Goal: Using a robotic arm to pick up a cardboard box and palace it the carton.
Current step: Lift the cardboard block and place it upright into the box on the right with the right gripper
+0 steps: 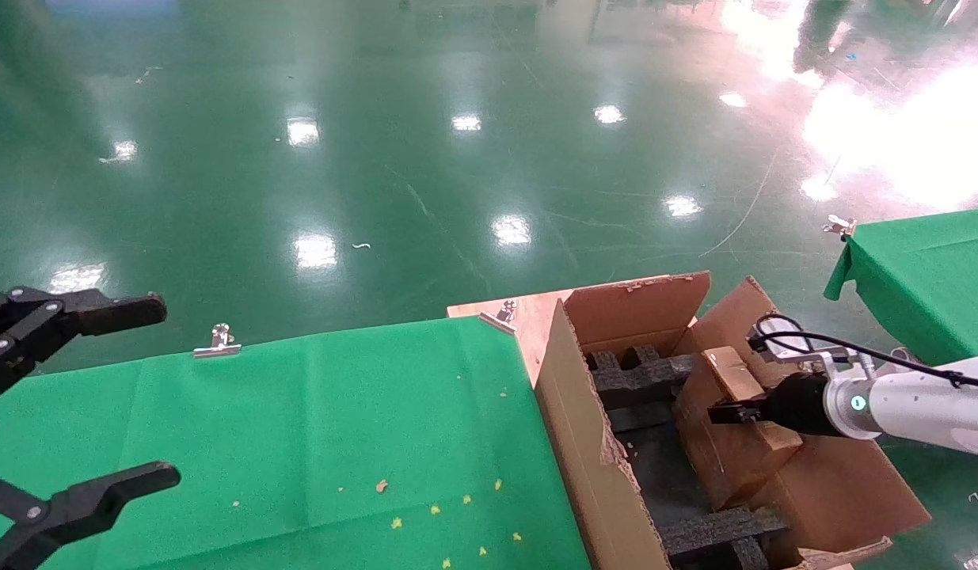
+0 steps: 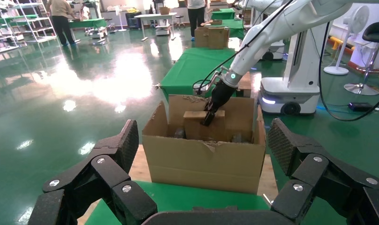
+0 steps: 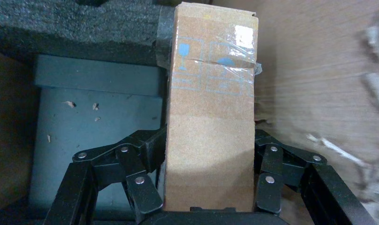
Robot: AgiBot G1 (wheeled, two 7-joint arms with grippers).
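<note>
My right gripper has the cardboard box. It will set the box down in the slot [image 1: 717, 460] [image 3: 188, 154] between the dark panel and the carton's side.
The large brown carton [image 1: 584, 427] stands open at the right end of the green table, with black foam inserts [image 1: 639, 372] inside. The small cardboard box [image 1: 726, 459] hangs upright partway down inside it, held in my right gripper. My right gripper [image 1: 730, 412], on the white arm reaching in from the right, is shut on the box's upper edge. In the right wrist view the cardboard box [image 3: 211, 117] fills the gap between the fingers [image 3: 145, 150] of the gripper [image 3: 209, 140], above dark foam [image 3: 84, 28]. My left gripper [image 1: 170, 389] hangs open at the far left over the table, holding nothing.
A green cloth [image 1: 338, 427] covers the table, held by metal clips [image 1: 216, 340] and dotted with yellow crumbs. A wooden board [image 1: 528, 317] shows beside the carton. A second green-covered table [image 1: 924, 269] stands at the right. Shiny green floor lies beyond.
</note>
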